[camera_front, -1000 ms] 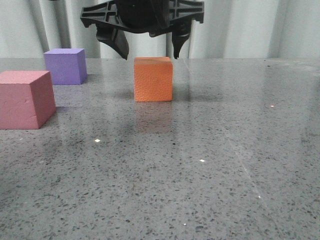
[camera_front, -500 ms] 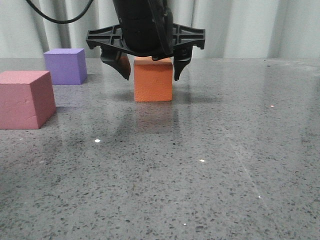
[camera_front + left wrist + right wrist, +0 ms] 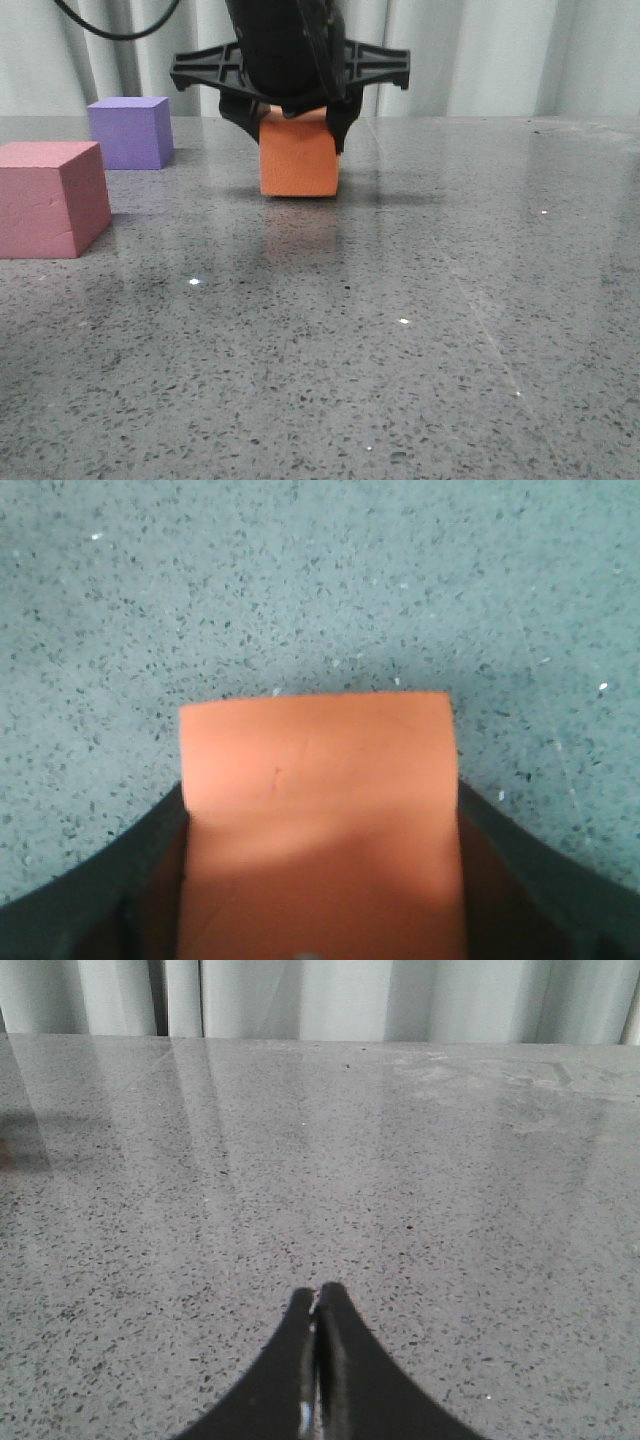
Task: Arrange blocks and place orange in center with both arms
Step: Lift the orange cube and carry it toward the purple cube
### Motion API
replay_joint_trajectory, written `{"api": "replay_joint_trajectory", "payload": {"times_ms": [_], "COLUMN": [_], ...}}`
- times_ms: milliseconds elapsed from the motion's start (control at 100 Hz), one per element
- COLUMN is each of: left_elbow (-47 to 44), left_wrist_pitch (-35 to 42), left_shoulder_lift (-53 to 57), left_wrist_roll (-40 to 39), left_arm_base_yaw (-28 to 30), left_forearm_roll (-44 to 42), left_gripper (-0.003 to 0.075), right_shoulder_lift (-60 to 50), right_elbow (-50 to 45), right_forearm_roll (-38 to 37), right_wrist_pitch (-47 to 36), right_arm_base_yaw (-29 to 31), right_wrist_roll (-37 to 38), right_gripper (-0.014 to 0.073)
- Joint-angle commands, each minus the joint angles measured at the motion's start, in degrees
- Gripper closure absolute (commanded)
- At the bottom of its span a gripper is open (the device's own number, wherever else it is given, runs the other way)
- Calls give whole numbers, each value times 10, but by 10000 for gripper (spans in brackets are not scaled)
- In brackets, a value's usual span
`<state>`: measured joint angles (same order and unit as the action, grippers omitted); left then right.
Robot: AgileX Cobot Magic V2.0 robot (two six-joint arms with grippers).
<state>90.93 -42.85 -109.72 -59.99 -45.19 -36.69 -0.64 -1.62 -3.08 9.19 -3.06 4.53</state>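
The robot's left gripper needs to release the orange cube on the tabletop (image 3: 100,162) between the pink-red cube and the purple cube.
The orange cube (image 3: 298,160) is held just above the middle back of the grey stone tabletop (image 3: 400,330). My left gripper (image 3: 292,125) is shut on the orange cube, a finger pressed on each side near its top. In the left wrist view the orange cube (image 3: 318,810) fills the space between the two dark fingers. The pink-red cube (image 3: 50,198) stands at the left edge. The purple cube (image 3: 130,131) stands behind it at the back left. My right gripper (image 3: 317,1300) is shut and empty, low over bare table; it does not show in the front view.
A pale curtain (image 3: 500,50) hangs behind the table's far edge. A black cable (image 3: 110,30) runs from the left arm at the top left.
My left gripper came down over the orange cube and closed on its sides. The cube has shifted slightly left and up. The pink-red and purple cubes have not moved.
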Motion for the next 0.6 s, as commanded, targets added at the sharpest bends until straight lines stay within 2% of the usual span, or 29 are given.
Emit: {"api": "replay_joint_trajectory", "payload": {"times_ms": [0, 330, 590], "left_elbow": [18, -2, -86], "left_wrist_pitch": [16, 4, 21], "left_shoulder_lift": [58, 152, 215], "left_wrist_roll": [5, 33, 33], "left_arm_base_yaw": [-2, 11, 88], "left_forearm_roll": [-23, -65, -69], "left_gripper": [580, 579, 579], "right_shoulder_lift": [-11, -11, -11], "right_elbow": [8, 8, 8], "right_forearm_roll": [2, 2, 2], "right_wrist_pitch": [-49, -49, -49], "right_arm_base_yaw": [3, 3, 3], "right_wrist_roll": [-4, -4, -4], "right_gripper": [653, 653, 653]}}
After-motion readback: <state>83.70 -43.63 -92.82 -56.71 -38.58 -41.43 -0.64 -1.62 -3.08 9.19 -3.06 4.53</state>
